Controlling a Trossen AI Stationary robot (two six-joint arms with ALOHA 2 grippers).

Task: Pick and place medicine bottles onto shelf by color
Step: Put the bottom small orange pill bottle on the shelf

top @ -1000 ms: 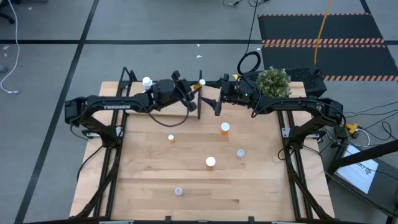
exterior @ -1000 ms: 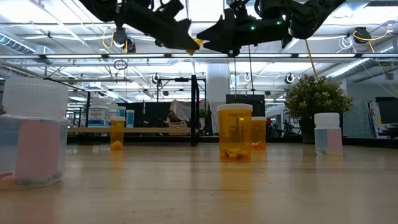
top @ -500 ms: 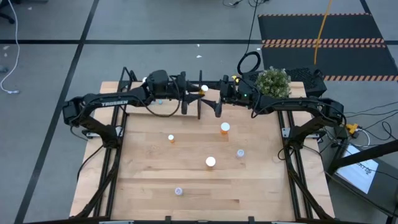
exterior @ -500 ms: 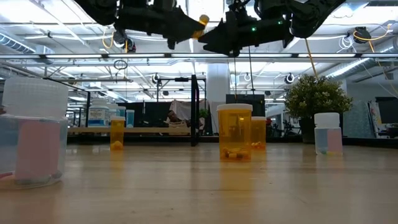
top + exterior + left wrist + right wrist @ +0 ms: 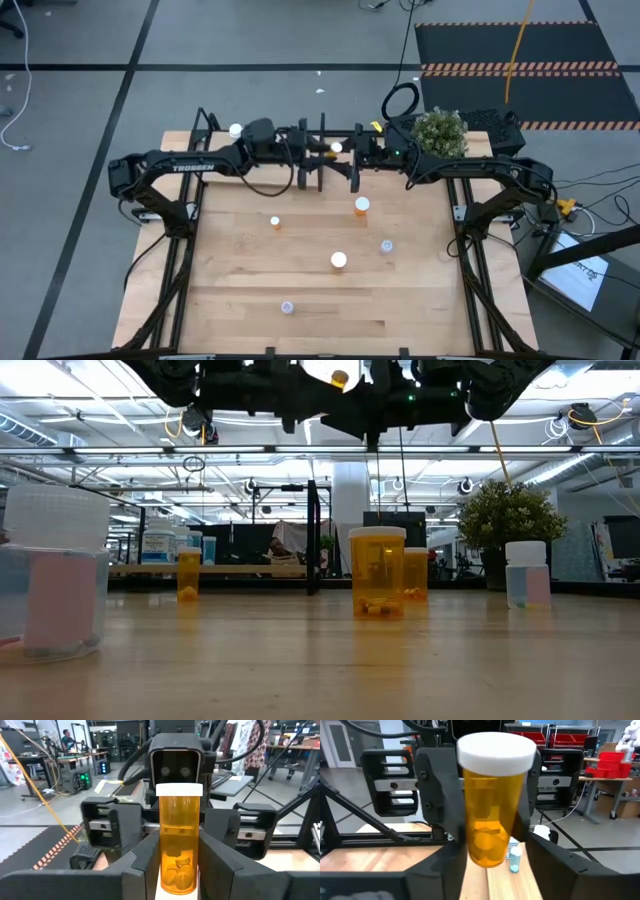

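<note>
My left gripper is pinching the lower body of the orange bottle, so my right gripper will hold the bottle while my left gripper takes it near its cap (image 5: 179, 790) from above.
An orange medicine bottle (image 5: 179, 835) with a white cap (image 5: 495, 750) hangs high over the table's far middle (image 5: 337, 147), small at the top of the low view (image 5: 340, 377). My left gripper (image 5: 179, 867) is shut on it. My right gripper (image 5: 497, 870) faces it from the other side, open, with a finger close on either side of the bottle's lower part; I see no touch. Below stands the shelf (image 5: 240, 570) with its black divider (image 5: 321, 178). A white-capped bottle (image 5: 236, 130) stands at the far left. My left gripper pinches the orange bottle's lower body (image 5: 164, 870) between its two fingers, one on each side. The fingers come level from the table's left. The bottle stands upright in the hold, cap up, lifted clear well above the table and shelf.
Loose bottles stand on the tabletop: two orange ones (image 5: 361, 206) (image 5: 275, 222), a white-capped one (image 5: 339, 261) and two pale ones (image 5: 386, 245) (image 5: 287, 307). A potted plant (image 5: 438, 130) stands at the far right behind my right arm.
My left gripper has swung toward the table's right and rolled its wrist, carrying the orange bottle up and in between the right gripper's fingers; the bottle has turned from tipped to upright. My right gripper has kept its place and its fingers have narrowed around the bottle.
</note>
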